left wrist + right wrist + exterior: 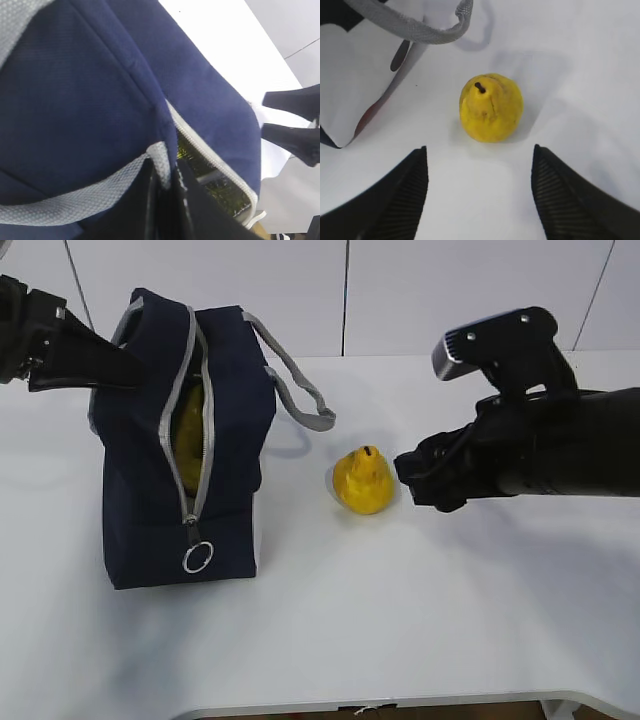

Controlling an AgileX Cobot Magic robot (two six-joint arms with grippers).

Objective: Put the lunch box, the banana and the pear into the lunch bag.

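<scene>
The next move for my right gripper is to go to the pear and close around its narrow top [369,462] [484,99], just below the pear's stem.
The navy lunch bag [150,490] stands upright at the left with its grey zipper open. Something yellow [190,415] shows through the opening; I cannot tell whether it is the banana. The lunch box is hidden. My left gripper [128,375] is shut on the bag's top edge, pinching grey webbing [162,165] and navy fabric [75,100] between its fingers. The pear [365,480] stands on the table right of the bag, stem up. My right gripper [408,480] is open and empty just right of it; in the right wrist view the pear [491,107] lies just beyond its gripper [480,148].
The bag's other grey handle [300,390] loops out toward the pear and also shows in the right wrist view [420,30], above the bag's white lower panel [355,75]. The white table [400,620] has its front edge near the bottom of the exterior view.
</scene>
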